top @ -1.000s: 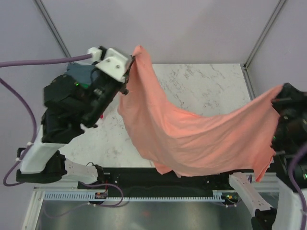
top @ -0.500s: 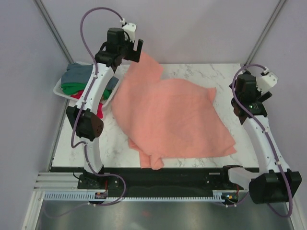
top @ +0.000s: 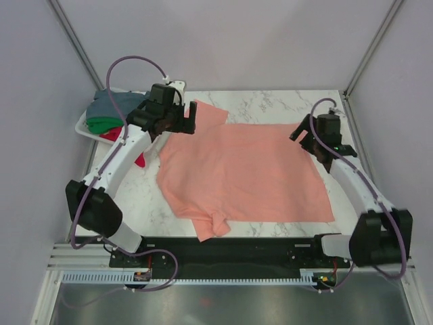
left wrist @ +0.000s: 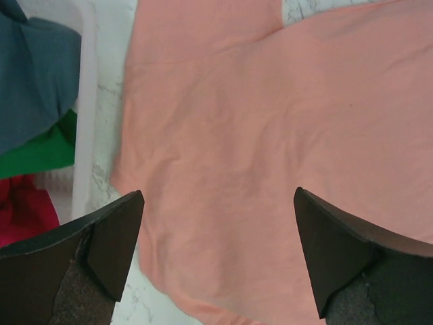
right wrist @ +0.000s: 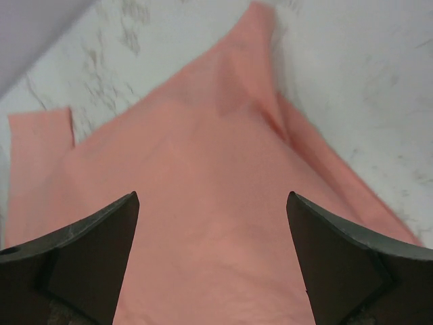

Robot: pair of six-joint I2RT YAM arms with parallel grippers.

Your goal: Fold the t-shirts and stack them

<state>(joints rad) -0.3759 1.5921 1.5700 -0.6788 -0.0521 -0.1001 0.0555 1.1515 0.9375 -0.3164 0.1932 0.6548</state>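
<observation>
I should close my right gripper next on the near hem corner (top: 331, 218) of the salmon-pink t-shirt, across from the bunched sleeve.
A salmon-pink t-shirt (top: 243, 172) lies spread nearly flat on the marble table (top: 284, 105), with one sleeve bunched at its near edge. My left gripper (top: 188, 120) hovers open over the shirt's far left part, and the left wrist view shows pink cloth (left wrist: 257, 122) below the left gripper (left wrist: 218, 196) with nothing between the jaws. My right gripper (top: 306, 141) stands open above the far right corner, over pink cloth (right wrist: 203, 156) in the right wrist view (right wrist: 212, 196). Grey-blue (top: 111, 103), green (top: 101, 124) and red (top: 111, 133) t-shirts are piled at the far left.
A white mesh basket (top: 82, 128) at the table's far left holds the three other shirts; its rim (left wrist: 84, 122) runs just left of the pink shirt. Bare marble (right wrist: 352, 81) shows right of the shirt. Frame posts rise at both back corners.
A second ago both grippers held the pink shirt stretched in the air. They have let go; the shirt now lies flat and both arms hang low over its far corners.
</observation>
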